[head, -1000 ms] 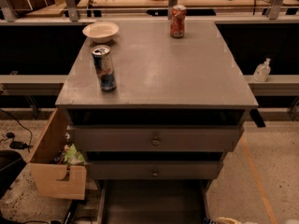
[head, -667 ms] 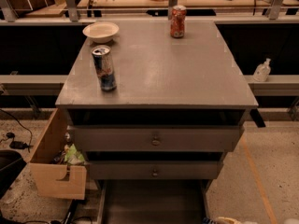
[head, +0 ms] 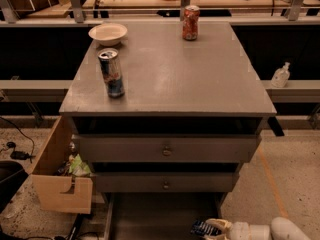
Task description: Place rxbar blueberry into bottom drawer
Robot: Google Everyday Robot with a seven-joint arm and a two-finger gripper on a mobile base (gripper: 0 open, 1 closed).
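Observation:
Next, my gripper lets go of the rxbar blueberry near the middle of the open bottom drawer (head: pixel 172 214), at a spot that is below the knobs.
The rxbar blueberry (head: pixel 203 228) is a small dark blue wrapped bar at the bottom edge of the camera view. It sits in the white fingers (head: pixel 220 224) of my gripper (head: pixel 214 229), which reaches in from the lower right. The gripper is shut on the bar and holds it over the right front part of the bottom drawer (head: pixel 145 216). The drawer is pulled out and shows a plain grey tray interior. The arm (head: pixel 280 230) is mostly out of view.
Two shut knobbed drawers (head: pixel 166 149) sit above the open one. On the cabinet top (head: pixel 180 79) stand a blue-silver can (head: pixel 111 73), a red can (head: pixel 190 22) and a white bowl (head: pixel 108 33). A tan wooden box (head: pixel 57 176) stands at the cabinet's left.
My gripper has moved a little to the left and up into view, so the blue bar now shows over the open drawer. Nothing on the cabinet has moved.

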